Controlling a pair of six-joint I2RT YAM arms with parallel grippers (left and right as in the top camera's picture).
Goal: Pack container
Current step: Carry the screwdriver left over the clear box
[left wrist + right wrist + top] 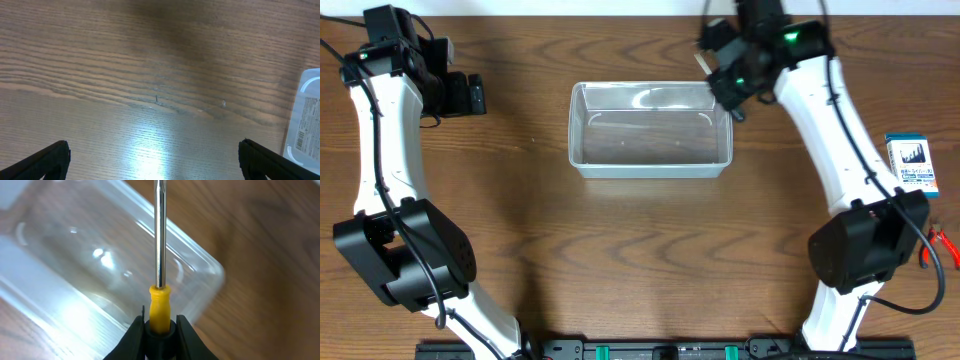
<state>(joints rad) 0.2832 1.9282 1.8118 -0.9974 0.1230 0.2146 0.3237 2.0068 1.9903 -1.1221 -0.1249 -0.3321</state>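
My right gripper is going to release the screwdriver. It will land on the bottom of the clear plastic container (pixel 667 141), near its middle.
The clear plastic container (pixel 650 128) sits at the table's middle back, with nothing visible inside. My right gripper (pixel 728 78) hovers over its back right corner, shut on a screwdriver (pixel 159 297) with a yellow and black handle and a steel shaft. In the right wrist view the shaft points out over the container's rounded corner (pixel 210 270). My left gripper (pixel 470 95) is open and empty at the far left, well away from the container. In the left wrist view its fingers (pixel 152 160) stand wide apart over bare wood, and the container's edge (pixel 305 120) shows at the right.
A small blue-and-white box (pixel 910 165) lies at the right edge of the table. A red-handled tool (pixel 942 248) lies below it, near the right arm's base.
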